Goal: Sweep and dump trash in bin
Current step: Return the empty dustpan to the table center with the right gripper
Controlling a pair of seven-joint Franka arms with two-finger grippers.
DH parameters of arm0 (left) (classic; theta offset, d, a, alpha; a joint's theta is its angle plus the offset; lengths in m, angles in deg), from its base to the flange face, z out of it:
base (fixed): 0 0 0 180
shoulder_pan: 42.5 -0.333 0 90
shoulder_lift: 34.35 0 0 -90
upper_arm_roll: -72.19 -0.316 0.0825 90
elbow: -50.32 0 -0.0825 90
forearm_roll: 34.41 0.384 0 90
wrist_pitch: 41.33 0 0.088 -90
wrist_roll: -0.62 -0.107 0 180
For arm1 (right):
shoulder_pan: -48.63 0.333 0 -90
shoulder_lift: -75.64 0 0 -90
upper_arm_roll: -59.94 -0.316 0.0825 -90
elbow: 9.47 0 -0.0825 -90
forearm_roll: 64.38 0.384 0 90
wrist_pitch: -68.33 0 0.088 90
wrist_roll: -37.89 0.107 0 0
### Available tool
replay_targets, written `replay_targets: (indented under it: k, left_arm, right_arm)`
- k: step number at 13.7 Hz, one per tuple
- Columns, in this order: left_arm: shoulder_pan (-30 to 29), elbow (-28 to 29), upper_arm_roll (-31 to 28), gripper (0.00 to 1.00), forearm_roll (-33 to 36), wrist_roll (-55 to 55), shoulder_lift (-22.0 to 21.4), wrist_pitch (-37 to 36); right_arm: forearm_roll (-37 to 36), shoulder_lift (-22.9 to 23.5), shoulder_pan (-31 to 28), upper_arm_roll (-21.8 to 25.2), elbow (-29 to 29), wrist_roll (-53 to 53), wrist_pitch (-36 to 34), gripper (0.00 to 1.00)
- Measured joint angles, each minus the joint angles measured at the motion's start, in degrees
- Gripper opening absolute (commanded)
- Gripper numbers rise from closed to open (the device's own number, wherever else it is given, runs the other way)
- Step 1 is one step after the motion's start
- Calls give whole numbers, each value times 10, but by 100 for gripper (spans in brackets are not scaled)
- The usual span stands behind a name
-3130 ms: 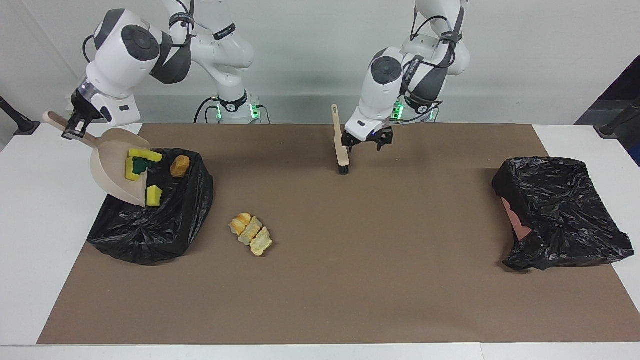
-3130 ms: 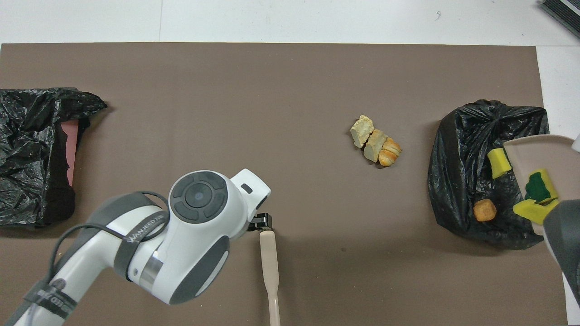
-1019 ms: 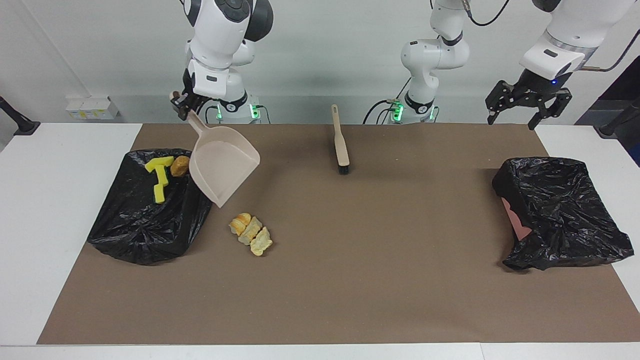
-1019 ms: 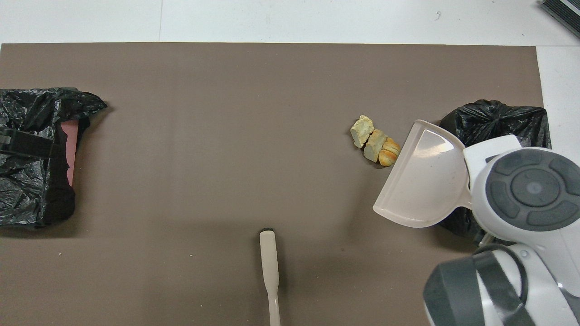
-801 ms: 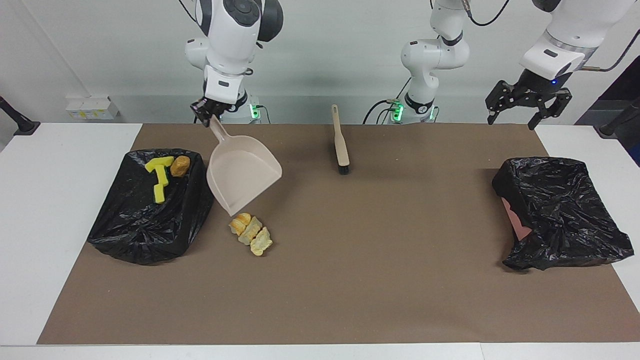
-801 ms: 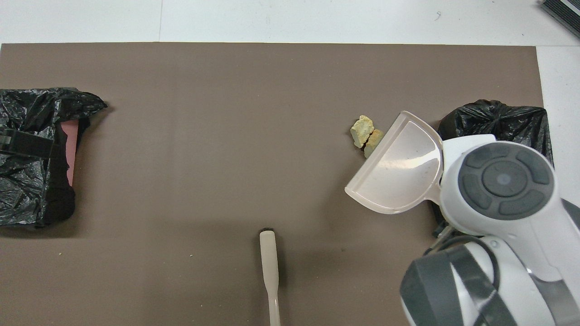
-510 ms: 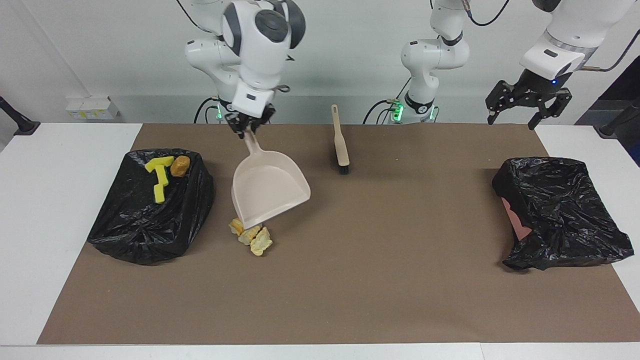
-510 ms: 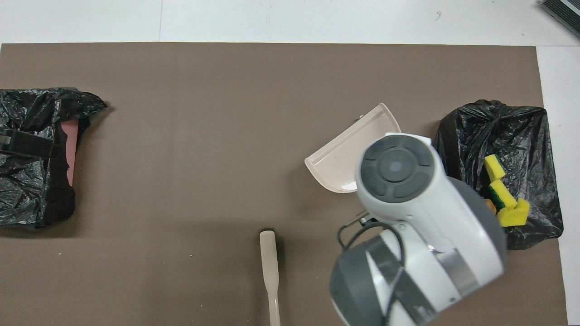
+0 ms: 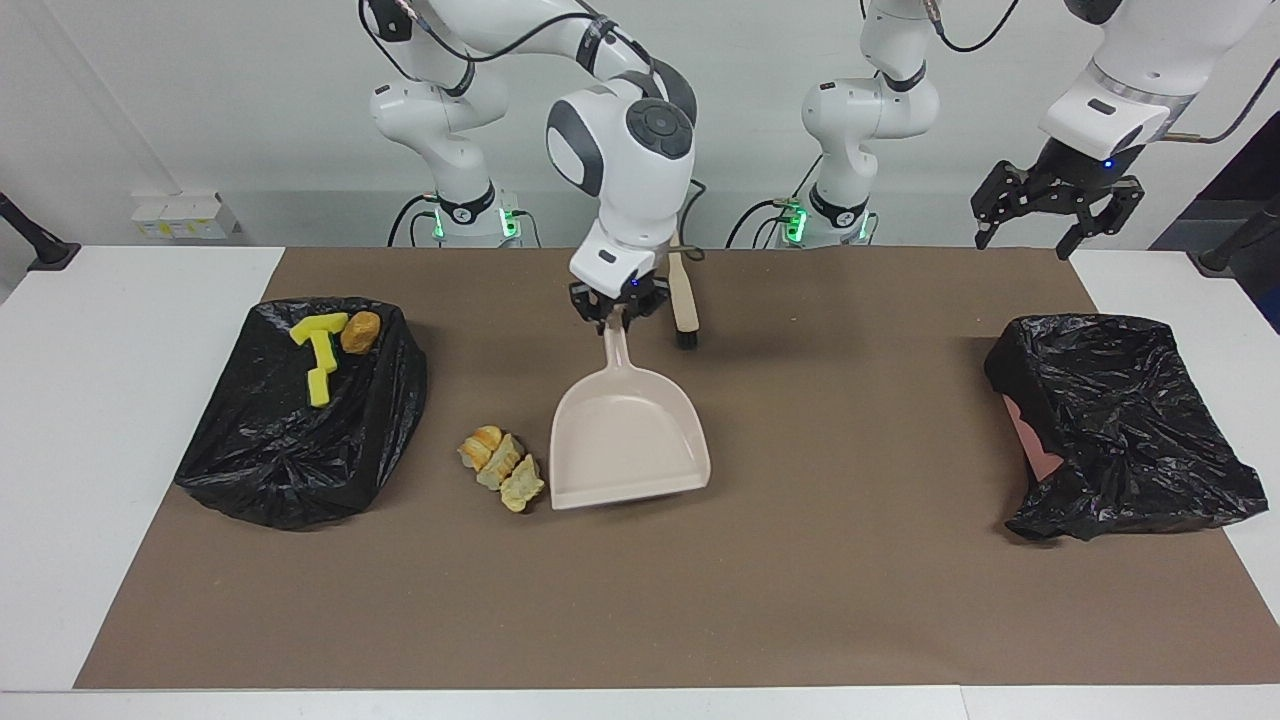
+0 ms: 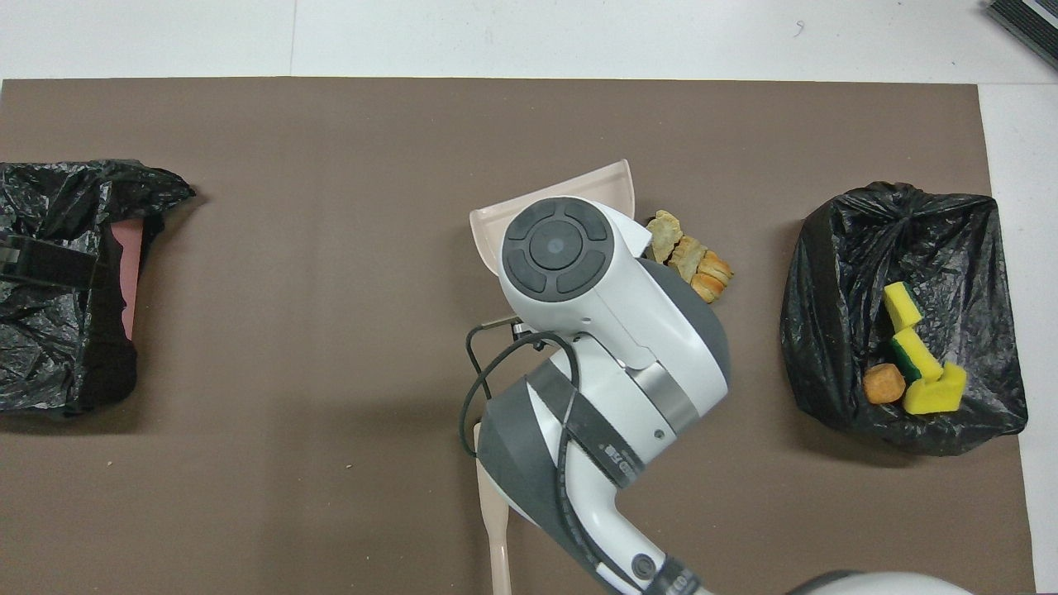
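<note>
The robot's right gripper will release the beige dustpan on the brown mat [image 10: 460, 207] beyond the brush, clear of the tan chunks.
My right gripper [image 9: 618, 312] is shut on the handle of the beige dustpan [image 9: 628, 445], whose empty scoop hangs above the mat with its wide lip pointing away from the robots. In the overhead view the right arm hides most of the dustpan [image 10: 570, 186]. Three pale tan chunks of trash [image 9: 502, 468] [image 10: 686, 256] lie on the mat right beside the scoop, between it and the bin [image 9: 290, 470] [image 10: 835, 273]. On the bin's black liner rest yellow and green sponge pieces [image 9: 320, 350] [image 10: 909, 347] and an orange-brown lump [image 9: 360, 331] [image 10: 884, 383]. My left gripper [image 9: 1045, 225] waits open, raised over the left arm's end of the table.
The beige brush [image 9: 685, 310] [image 10: 494, 512] lies on the mat near the robots, partly hidden by the right arm. A second container wrapped in a black bag [image 9: 1120, 420] [image 10: 50, 330] sits at the left arm's end. A brown mat covers the table.
My right arm swung the empty dustpan away from the bin, over the tan chunks, and lowered it toward the mat. The left arm rose.
</note>
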Motion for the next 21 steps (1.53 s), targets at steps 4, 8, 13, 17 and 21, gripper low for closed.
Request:
replay_targets:
  k: [4, 8, 13, 17, 21]
  left_arm:
    - [0, 0, 0, 100, 0, 0, 0, 0]
    - [0, 0, 0, 100, 0, 0, 0, 0]
    - [0, 0, 0, 100, 0, 0, 0, 0]
    - [0, 0, 1, 100, 0, 0, 0, -5]
    - [2, -3, 25, 100, 0, 4, -22, -38]
  right_arm:
    - [1, 83, 36, 0, 52, 74, 94, 0]
    - [1, 155, 54, 2, 119, 102, 109, 0]
    - [1, 190, 48, 7, 128, 102, 162, 25]
    - [3, 188, 47, 7, 108, 102, 202, 57]
    - [3, 173, 48, 6, 97, 102, 197, 100]
